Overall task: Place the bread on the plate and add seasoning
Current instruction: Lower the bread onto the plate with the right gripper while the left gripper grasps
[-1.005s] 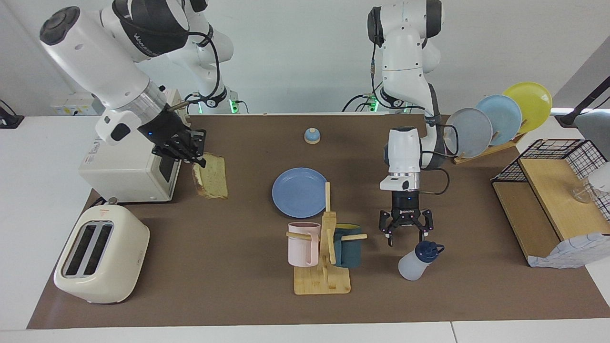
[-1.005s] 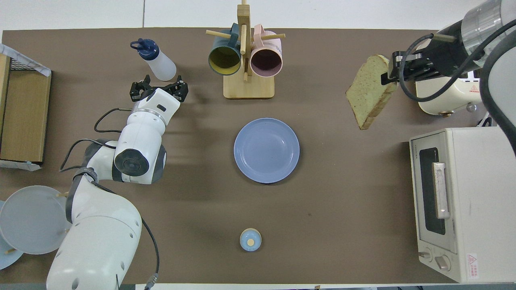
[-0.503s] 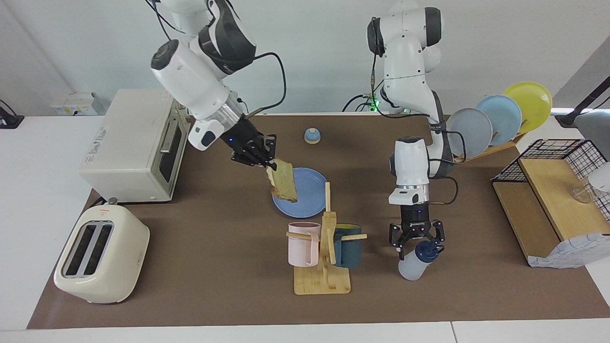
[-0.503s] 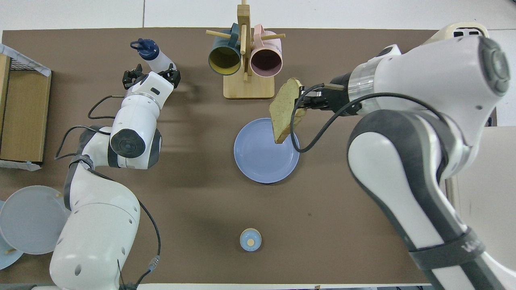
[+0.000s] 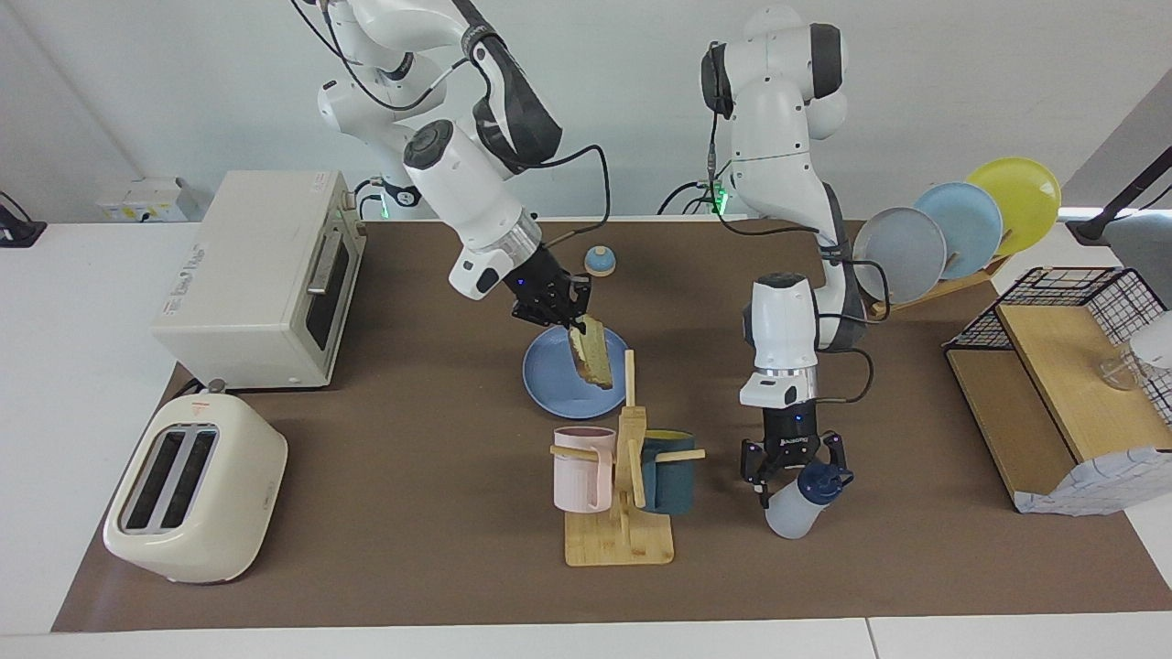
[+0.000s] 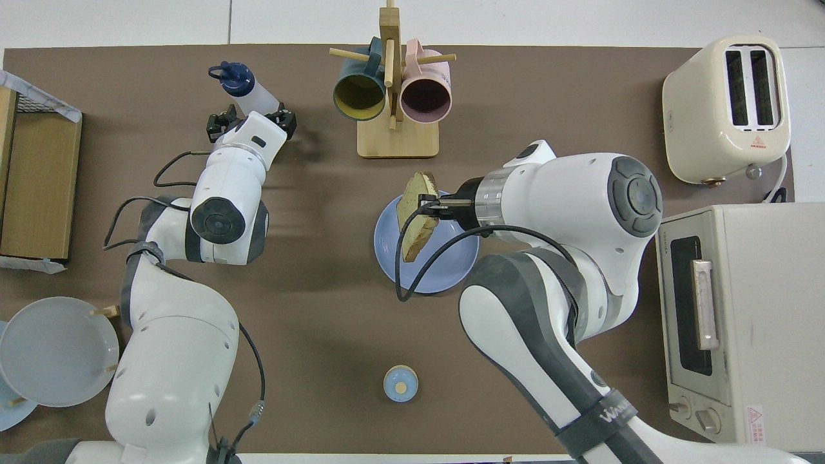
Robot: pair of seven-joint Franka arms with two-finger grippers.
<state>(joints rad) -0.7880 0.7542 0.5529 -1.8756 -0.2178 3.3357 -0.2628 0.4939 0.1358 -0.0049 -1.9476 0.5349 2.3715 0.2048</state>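
My left gripper is to work on the seasoning bottle next. It should close on the lower part of the seasoning bottle's white body [image 6: 259, 101], well below its navy cap.
The bread [image 5: 591, 355] [image 6: 416, 216] hangs tilted, nearly on edge, over the blue plate [image 5: 549, 380] [image 6: 445, 274]; its lower corner is just above the plate's surface. My right gripper [image 5: 560, 316] [image 6: 433, 209] is shut on the slice's upper edge. The seasoning bottle [image 5: 795, 505] [image 6: 248, 90] stands upright toward the left arm's end of the table, beside the mug rack. My left gripper [image 5: 795, 460] [image 6: 251, 121] is open and low over the bottle, with a finger on each side of its white body.
A wooden mug rack [image 5: 623, 513] with a pink and a teal mug stands just past the plate. A toaster [image 5: 192, 490] and toaster oven [image 5: 256, 275] sit at the right arm's end. A bell [image 5: 600, 262], upright plates [image 5: 952, 229] and a wire-basket shelf [image 5: 1053, 384] are also here.
My right arm swung the bread from beside the toaster oven to over the plate and lowered it. My left gripper dropped down around the bottle's body.
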